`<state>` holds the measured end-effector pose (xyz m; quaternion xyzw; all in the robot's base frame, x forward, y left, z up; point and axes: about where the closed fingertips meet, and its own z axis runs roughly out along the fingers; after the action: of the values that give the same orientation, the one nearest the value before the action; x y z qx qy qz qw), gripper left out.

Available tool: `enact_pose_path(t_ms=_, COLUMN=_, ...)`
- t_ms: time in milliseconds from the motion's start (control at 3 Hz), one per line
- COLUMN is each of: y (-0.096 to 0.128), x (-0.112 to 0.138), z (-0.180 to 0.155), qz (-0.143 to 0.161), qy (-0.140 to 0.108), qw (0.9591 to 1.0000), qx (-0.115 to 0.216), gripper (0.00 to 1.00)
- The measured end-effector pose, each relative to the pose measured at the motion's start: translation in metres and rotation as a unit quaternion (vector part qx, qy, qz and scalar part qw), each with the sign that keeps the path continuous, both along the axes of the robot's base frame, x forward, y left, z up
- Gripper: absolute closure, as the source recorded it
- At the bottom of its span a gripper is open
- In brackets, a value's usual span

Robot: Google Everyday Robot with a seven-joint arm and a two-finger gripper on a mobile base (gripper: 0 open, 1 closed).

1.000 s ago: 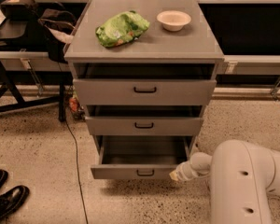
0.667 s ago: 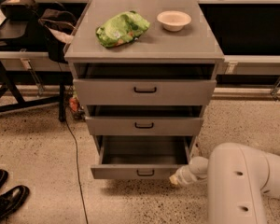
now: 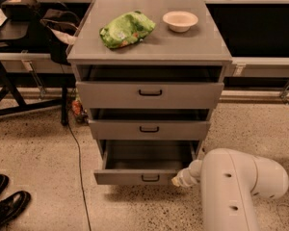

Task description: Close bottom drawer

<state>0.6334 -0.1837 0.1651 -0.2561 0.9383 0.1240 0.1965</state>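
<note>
The bottom drawer, which is now pulled out, will be let go by my gripper once its front panel is pushed in close under the middle drawer point(image 3: 141, 161).
The bottom drawer point(image 3: 143, 177) of the grey cabinet point(image 3: 149, 47) is pulled out, showing its plain grey tray and a slim front panel with a small dark loop handle point(image 3: 150, 178). The middle drawer point(image 3: 149, 129) and top drawer point(image 3: 150, 94) sit slightly out above it. My gripper point(image 3: 179, 180) is low at the right end of the bottom drawer's front panel, at the end of my white arm point(image 3: 236, 186). It touches or nearly touches the panel's right corner.
A green bag point(image 3: 127, 29) and a white bowl point(image 3: 180, 20) lie on the cabinet top. A black cable point(image 3: 77, 153) runs down the floor at the left. Black shoes point(image 3: 5, 203) are at the lower left. A dark desk and bag point(image 3: 24, 13) stand at the upper left.
My gripper has shifted slightly left and down along the drawer's right front corner. The bottom drawer stays pulled out about as far as before.
</note>
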Motion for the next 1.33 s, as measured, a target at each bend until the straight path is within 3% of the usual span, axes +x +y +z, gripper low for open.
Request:
enact_pose_path(t_ms=333, y=0.002, x=0.015, z=0.000, qz=0.003, qy=-0.014, qw=0.9998, qx=-0.010, gripper=1.00)
enact_pose_path(t_ms=1000, y=-0.005, x=0.053, z=0.016, qz=-0.028, qy=-0.093, qw=0.9946, qx=-0.035, gripper=1.00)
enact_pose_path(t_ms=1333, y=-0.004, x=0.056, z=0.014, qz=-0.030, qy=-0.095, qw=0.9945, qx=-0.032, gripper=1.00)
